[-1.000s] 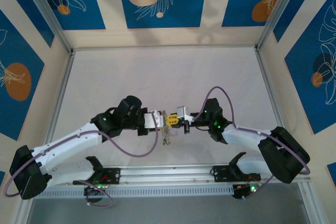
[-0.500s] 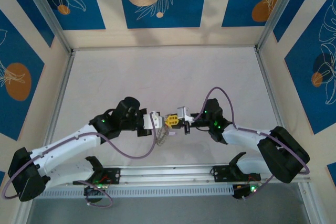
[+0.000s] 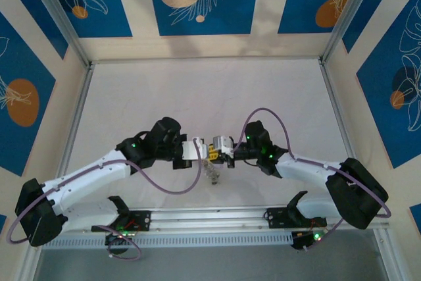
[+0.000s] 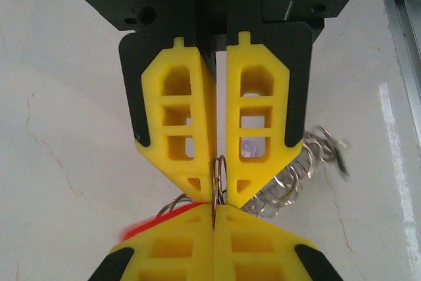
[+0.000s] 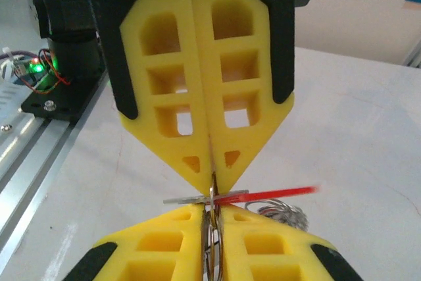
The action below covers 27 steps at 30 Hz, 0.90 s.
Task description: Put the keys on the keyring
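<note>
My left gripper pinches the loop while my right gripper's fingers are still slightly apart around it, so my right gripper needs to close on the loop next, before my left gripper opens to take a new grip.
My left gripper (image 4: 219, 192) and right gripper (image 5: 212, 187) meet tip to tip above the table near its front middle. The left gripper (image 3: 206, 152) is shut on the thin wire loops of the keyring (image 4: 220, 170). Those loops run on between the right fingers (image 5: 164, 245) in the right wrist view. The right gripper (image 3: 218, 153) has its jaws slightly apart around several wire loops of the same keyring (image 5: 212, 181). A key with a red head (image 5: 276, 194) lies crosswise just under the right tips, and its red head (image 4: 148, 220) is blurred. A silvery cluster of small rings and keys (image 3: 212, 173) hangs below.
The silvery cluster (image 4: 296, 176) dangles to the right of the left fingers. The metal rail with the arm bases (image 3: 210, 218) runs along the near edge. A table frame edge (image 4: 398, 24) lies at the right. Bare white tabletop (image 3: 210, 97) stretches behind the grippers.
The right gripper has slid left, closer to the left gripper. The hanging cluster has swung slightly. The left arm's elbow has shifted a little.
</note>
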Each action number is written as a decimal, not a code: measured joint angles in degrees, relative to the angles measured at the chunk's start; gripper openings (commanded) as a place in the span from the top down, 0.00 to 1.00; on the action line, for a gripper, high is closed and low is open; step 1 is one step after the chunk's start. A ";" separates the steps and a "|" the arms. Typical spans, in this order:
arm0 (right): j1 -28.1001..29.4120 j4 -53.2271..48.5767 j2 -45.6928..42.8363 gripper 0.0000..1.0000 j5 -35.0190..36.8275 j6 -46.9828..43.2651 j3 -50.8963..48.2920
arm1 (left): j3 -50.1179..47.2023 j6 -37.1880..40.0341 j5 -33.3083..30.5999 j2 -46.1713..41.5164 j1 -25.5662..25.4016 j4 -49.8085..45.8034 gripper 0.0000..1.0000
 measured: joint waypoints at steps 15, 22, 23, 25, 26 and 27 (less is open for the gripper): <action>0.63 -2.64 0.00 0.92 1.53 -3.43 0.61 | -1.40 1.25 -0.76 -2.16 -0.07 -0.50 1.00; -0.35 -6.75 0.02 1.00 1.70 -4.96 0.72 | -2.95 2.49 -2.62 -4.76 -0.04 -0.33 1.00; -0.52 -7.32 0.02 1.00 1.70 -4.94 0.72 | -3.19 2.49 -2.73 -4.87 -0.04 -0.28 1.00; -0.90 -8.35 0.02 1.00 1.70 -4.98 0.72 | -3.61 2.47 -3.04 -4.92 -0.04 -0.11 1.00; -0.98 -8.70 0.02 1.00 1.70 -5.07 0.72 | -3.85 2.47 -3.08 -4.90 -0.04 0.13 0.85; -0.98 -8.85 0.02 1.00 1.70 -5.09 0.72 | -4.22 2.56 -3.06 -4.90 -0.07 0.74 0.76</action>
